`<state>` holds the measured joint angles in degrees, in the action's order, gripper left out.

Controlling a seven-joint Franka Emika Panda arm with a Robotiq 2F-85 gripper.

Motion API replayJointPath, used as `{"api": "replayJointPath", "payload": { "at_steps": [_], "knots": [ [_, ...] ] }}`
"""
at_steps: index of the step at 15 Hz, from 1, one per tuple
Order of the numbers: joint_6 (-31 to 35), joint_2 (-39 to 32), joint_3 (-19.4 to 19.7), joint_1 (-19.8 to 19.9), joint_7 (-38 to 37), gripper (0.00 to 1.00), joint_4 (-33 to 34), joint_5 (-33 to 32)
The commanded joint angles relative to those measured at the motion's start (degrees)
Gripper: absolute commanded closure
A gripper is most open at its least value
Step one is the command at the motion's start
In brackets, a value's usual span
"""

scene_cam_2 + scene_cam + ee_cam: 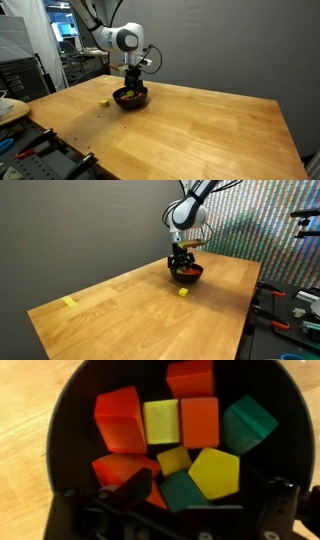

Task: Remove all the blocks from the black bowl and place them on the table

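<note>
Next, my open gripper moves over and closes on the larger yellow block alone (215,473), because the near green block is next to the larger yellow block within its fingers.
The black bowl (72,440) fills the wrist view and holds several blocks: a red one (120,418), a yellow one (162,422), an orange one (200,422), a green one (248,422), and more yellow (215,472) and green (180,490) ones nearer me. My gripper (200,492) is open, its fingers spread wide inside the bowl's near rim, around the near blocks, and holds nothing. In both exterior views the gripper (182,260) (132,82) hangs straight down into the bowl (187,274) (130,99). One yellow block (184,292) (104,101) lies on the table (130,320) (200,130).
A flat yellow strip of tape (69,302) lies near the table's far corner. A bench with tools (290,310) stands past one table edge. A tan plate (10,108) and more tools sit beyond another edge. A grey wall backs the table.
</note>
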<state>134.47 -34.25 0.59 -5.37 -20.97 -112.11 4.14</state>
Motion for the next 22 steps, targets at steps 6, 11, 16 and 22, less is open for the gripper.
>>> {"api": "replayJointPath", "payload": {
  "at_steps": [6, 11, 16, 22],
  "knots": [
    [3.82, -0.03, 0.16, 0.46, 0.21, 0.13, -1.16, 3.72],
    [4.65, 2.16, 0.74, -1.63, -0.69, 0.00, -3.41, 1.54],
    [2.94, 0.69, -0.32, -2.16, -0.08, 0.36, -2.75, 2.10],
    [3.81, 2.01, 0.47, -2.23, -0.77, 0.82, -4.81, 1.93]
  ]
}}
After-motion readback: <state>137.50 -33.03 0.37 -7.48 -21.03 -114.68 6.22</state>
